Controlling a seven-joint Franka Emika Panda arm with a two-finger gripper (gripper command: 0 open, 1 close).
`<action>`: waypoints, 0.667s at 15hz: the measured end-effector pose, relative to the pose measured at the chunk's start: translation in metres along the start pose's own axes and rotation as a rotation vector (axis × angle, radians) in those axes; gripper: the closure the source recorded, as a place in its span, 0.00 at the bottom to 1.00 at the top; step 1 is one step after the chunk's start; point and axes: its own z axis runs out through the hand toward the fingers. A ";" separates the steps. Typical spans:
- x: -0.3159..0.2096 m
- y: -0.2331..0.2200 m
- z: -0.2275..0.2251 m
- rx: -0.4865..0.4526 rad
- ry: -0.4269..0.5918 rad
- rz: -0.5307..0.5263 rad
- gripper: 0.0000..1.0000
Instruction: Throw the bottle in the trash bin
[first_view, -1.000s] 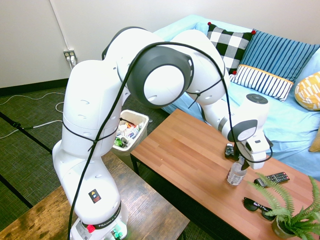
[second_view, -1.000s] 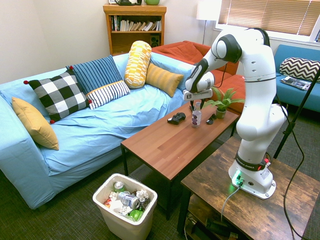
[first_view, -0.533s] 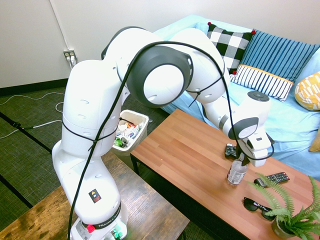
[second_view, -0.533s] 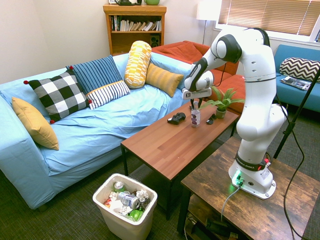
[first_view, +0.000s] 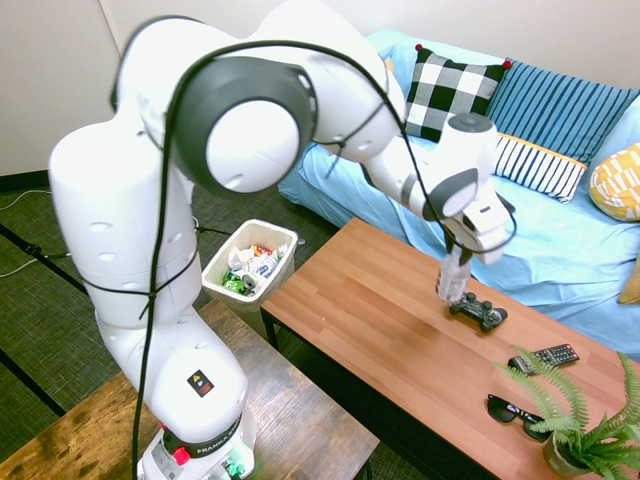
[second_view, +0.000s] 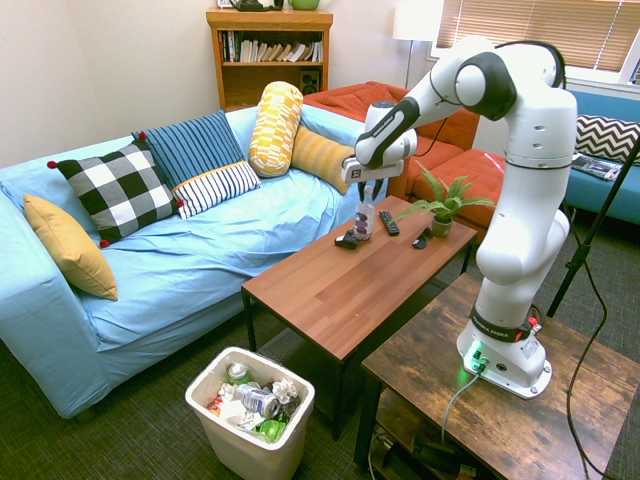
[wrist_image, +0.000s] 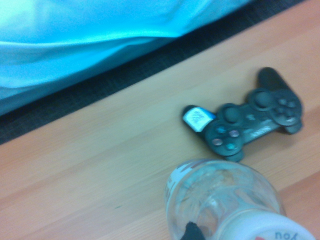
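Note:
The robot's gripper should release the bottle in the white trash bin, onto the rubbish (second_view: 240, 380) next to the upright green can.
The small clear bottle (first_view: 451, 279) hangs in the air just above the wooden coffee table (first_view: 370, 310), with my gripper (first_view: 459, 256) shut on its top. In the second exterior view the bottle (second_view: 365, 221) and gripper (second_view: 366, 197) are over the table's sofa-side edge, right above a black game controller (second_view: 348, 238). The wrist view shows the bottle (wrist_image: 220, 200) close up, with the controller (wrist_image: 250, 122) lying on the table beyond it. The white trash bin (first_view: 273, 229), holding cans and crumpled rubbish, stands on the carpet off the table's far end (second_view: 250, 455).
A remote (first_view: 545, 356), dark sunglasses (first_view: 510, 410) and a potted fern (first_view: 585, 430) sit at the table's other end. A blue sofa (second_view: 150, 260) with several cushions runs along the table. A darker wooden side table (second_view: 500, 400) bears the arm.
The bottle left the table: my gripper lifted it and carried it over to the controller, toward the sofa side and the bin end. The arm swung round with it.

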 end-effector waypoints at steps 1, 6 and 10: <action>-0.042 -0.013 -0.020 0.026 0.009 -0.033 1.00; -0.242 -0.058 -0.046 0.087 0.058 -0.149 1.00; -0.381 -0.074 -0.017 0.086 0.078 -0.212 1.00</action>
